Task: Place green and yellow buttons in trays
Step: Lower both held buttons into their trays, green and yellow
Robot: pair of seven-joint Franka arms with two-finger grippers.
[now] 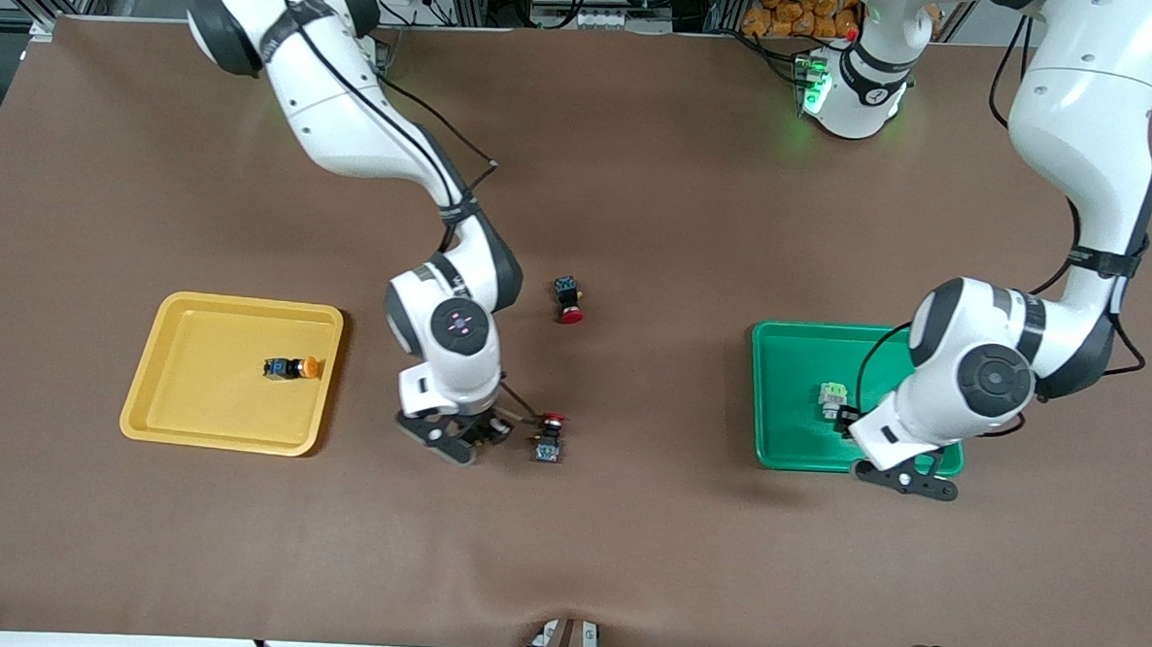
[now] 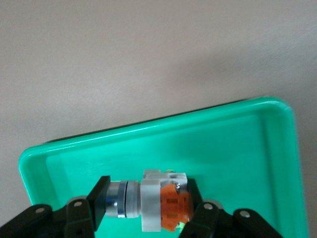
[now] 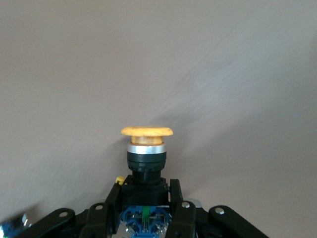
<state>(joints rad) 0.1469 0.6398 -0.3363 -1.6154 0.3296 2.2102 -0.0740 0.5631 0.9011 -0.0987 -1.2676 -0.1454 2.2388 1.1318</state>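
The black switch in my right gripper will be let go in the yellow tray (image 1: 233,374), beside the blue end of the switch there. The held switch is still over bare table.
My left gripper (image 1: 905,479) (image 2: 148,201) is shut on a whitish-grey switch with an orange end (image 2: 163,201), gripped end to end over the green tray (image 1: 797,372) (image 2: 223,148). I cannot make out this switch in the front view. A whitish switch with a pale-green end (image 1: 833,401) lies in the green tray beside that hand. My right gripper (image 1: 454,437) (image 3: 145,196) is shut on a black switch with an orange-yellow cap (image 3: 146,158), over bare table beside the yellow tray (image 1: 203,404). Another black switch with an orange cap (image 1: 292,368) lies in the yellow tray.
A red-capped black switch (image 1: 548,439) lies on the table right beside my right gripper. A second red-capped one (image 1: 567,302) lies farther from the front camera, mid-table. The brown mat spreads wide between the two trays.
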